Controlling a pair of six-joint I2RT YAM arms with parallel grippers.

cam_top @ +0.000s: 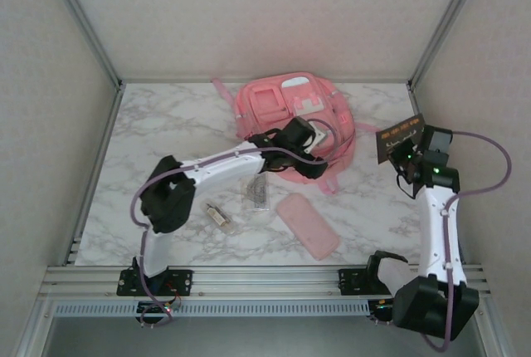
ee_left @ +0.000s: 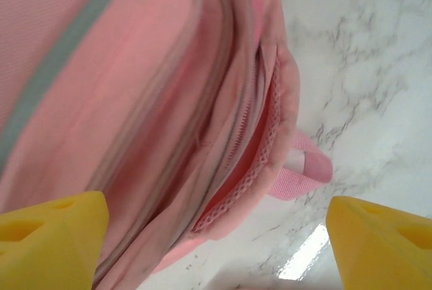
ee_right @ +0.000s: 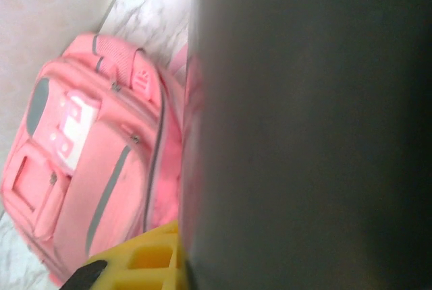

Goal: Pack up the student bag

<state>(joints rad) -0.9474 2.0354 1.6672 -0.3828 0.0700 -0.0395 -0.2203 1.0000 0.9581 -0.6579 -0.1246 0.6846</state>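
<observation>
The student bag's opening sags almost shut and is too narrow for the black notebook, so my left gripper will first pinch the bag's upper zipper edge [ee_left: 228, 150] and lift it.
The student bag [cam_top: 286, 112], a big pink backpack, lies flat at the back middle of the marble table. My left gripper [cam_top: 310, 156] hovers over its near edge, open. In the left wrist view its yellow fingers [ee_left: 50, 239] stand wide apart on either side of the student bag's [ee_left: 155, 101] partly unzipped seam with pink mesh lining. My right gripper [cam_top: 412, 156] is raised at the right of the table, shut on a flat black notebook [cam_top: 401, 136]. That notebook [ee_right: 310, 128] blocks most of the right wrist view, next to one yellow finger [ee_right: 135, 263], with the student bag [ee_right: 94, 168] behind it.
A flat pink pencil case [cam_top: 307, 226] lies near the front, right of centre. Two small clear items [cam_top: 258, 193] [cam_top: 219, 216] rest under the left arm. A pink strap loop [ee_left: 304, 172] sticks out from the bag onto the marble. Walls enclose the table on three sides.
</observation>
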